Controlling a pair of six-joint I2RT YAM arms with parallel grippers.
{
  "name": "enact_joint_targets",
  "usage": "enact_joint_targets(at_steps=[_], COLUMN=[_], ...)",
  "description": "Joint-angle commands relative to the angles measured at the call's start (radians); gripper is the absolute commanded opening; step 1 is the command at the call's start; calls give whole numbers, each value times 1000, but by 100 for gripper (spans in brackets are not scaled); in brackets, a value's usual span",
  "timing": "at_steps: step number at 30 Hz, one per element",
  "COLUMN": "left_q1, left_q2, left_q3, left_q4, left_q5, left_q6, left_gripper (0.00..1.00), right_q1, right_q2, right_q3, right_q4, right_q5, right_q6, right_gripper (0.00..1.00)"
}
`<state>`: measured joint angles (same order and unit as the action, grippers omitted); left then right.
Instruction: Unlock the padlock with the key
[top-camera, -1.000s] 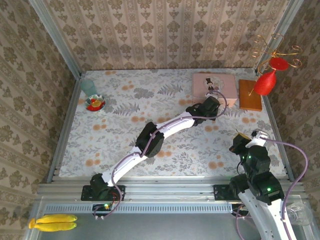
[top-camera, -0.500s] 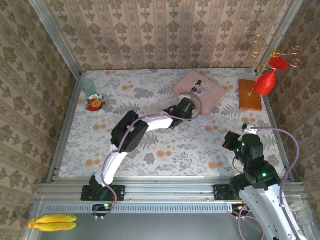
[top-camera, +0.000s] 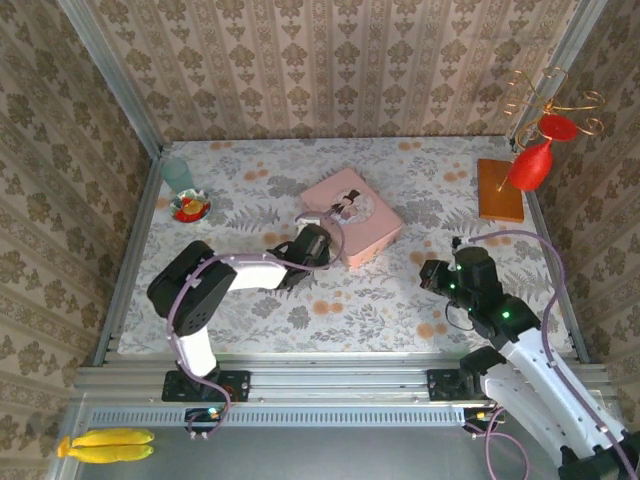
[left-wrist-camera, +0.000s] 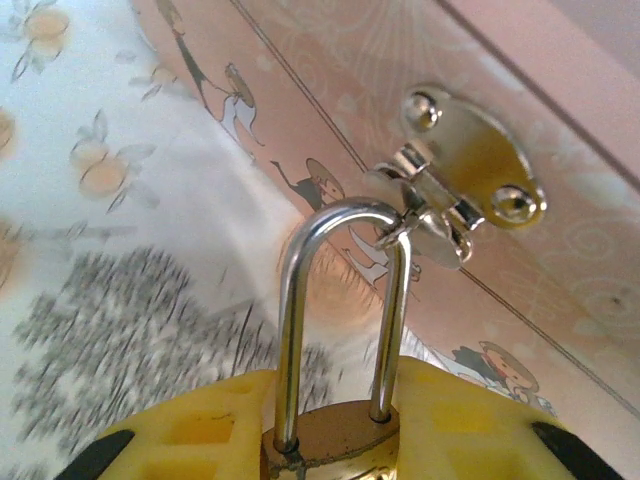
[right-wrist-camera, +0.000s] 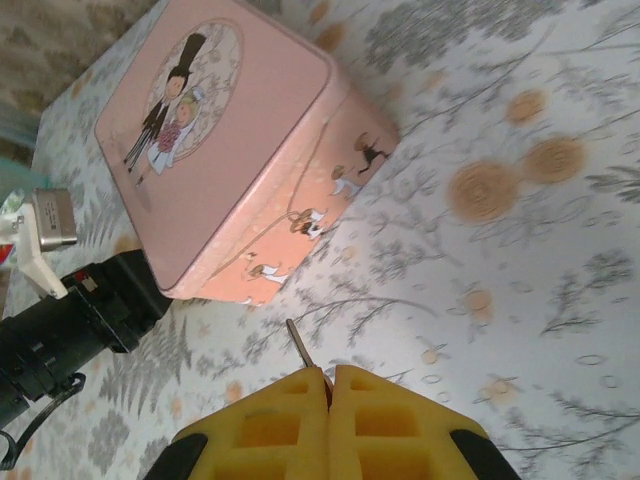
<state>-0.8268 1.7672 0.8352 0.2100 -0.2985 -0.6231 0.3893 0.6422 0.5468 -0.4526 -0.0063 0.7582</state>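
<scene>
The pink tin's hasp points away from the key, so the robot should turn the tin square, and the left gripper needs to take the padlock (left-wrist-camera: 338, 458) by its flat sides.
The small brass padlock (left-wrist-camera: 335, 440) hangs by its silver shackle (left-wrist-camera: 292, 330) from the metal hasp (left-wrist-camera: 470, 185) on the pink tin's (left-wrist-camera: 560, 150) front. My left gripper (left-wrist-camera: 335, 432) is shut on the padlock body, one yellow finger on each side. In the top view the left gripper (top-camera: 318, 246) sits against the near left side of the pink tin (top-camera: 355, 225). My right gripper (right-wrist-camera: 328, 375) is shut on the key (right-wrist-camera: 298, 343), whose thin shaft pokes out toward the tin (right-wrist-camera: 230, 130). The right gripper (top-camera: 436, 274) hovers to the tin's right, apart from it.
An orange wooden block (top-camera: 500, 190) and a red glass on a gold wire stand (top-camera: 533, 160) are at the back right. A teal cup (top-camera: 177, 174) and a small dish (top-camera: 190, 207) sit at the back left. Metal rails edge the table.
The left arm has folded back and pulled the pink tin by its padlock from the back right toward the middle. The right gripper has moved left and farther over the table with the key.
</scene>
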Motion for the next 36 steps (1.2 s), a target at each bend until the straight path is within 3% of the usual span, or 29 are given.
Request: enact_joint_targets(at_steps=[1,9,18,25,36], left_q1=[-41,-181,-303,-295,-212], left_q2=[-76,-149,-35,-65,-69], left_q3=[-57,-99,-11,-86,-248], left_q4=[-22,-74,49,157,420], left_q5=[-34,-60,45,73,207], left_q6=[-63,-186,-111,-75,-98], left_gripper=[12,12,16,27,42], right_q1=[88,174,208,217,223], right_q2=[44,116,111,82,101], right_q3=[45,56,56,38,49], right_q4=[48,90,101,76,80], right_q5=[70,92,100,118,109], right_q6=[38,85,108,113,112], right_gripper=[0,0,0,0,0])
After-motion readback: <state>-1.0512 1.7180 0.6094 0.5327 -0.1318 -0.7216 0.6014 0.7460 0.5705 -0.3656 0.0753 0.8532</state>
